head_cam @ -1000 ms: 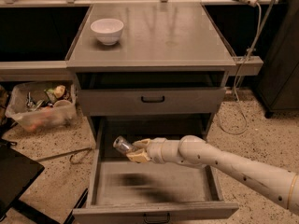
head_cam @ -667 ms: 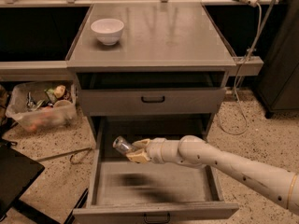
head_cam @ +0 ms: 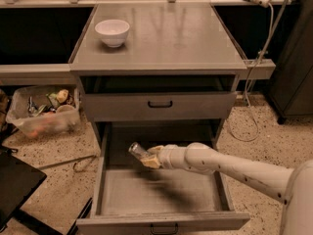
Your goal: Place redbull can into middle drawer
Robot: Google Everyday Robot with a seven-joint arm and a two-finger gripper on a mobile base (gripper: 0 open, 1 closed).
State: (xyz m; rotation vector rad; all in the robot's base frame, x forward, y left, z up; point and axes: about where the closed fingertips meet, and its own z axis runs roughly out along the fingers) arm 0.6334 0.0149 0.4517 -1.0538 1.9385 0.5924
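Observation:
My gripper needs to release the redbull can on the middle drawer's grey bottom (head_cam: 138, 170), roughly halfway back and toward the side of the clear bin.
The redbull can (head_cam: 137, 151) is a small shiny silver can, tilted, held in my gripper (head_cam: 149, 157). The gripper is shut on it and hangs over the rear left part of the open middle drawer (head_cam: 100, 177), a little above its bare grey floor. My white arm reaches in from the lower right. The drawer is pulled far out, with its small black loop handle (head_cam: 164, 227) at the front edge.
A white bowl (head_cam: 112, 32) stands on the grey cabinet top (head_cam: 171, 38). A shut upper drawer front with a black handle (head_cam: 160, 104) is above the open drawer. A clear bin of clutter (head_cam: 41, 112) sits on the floor at left. A dark object (head_cam: 14, 185) lies lower left.

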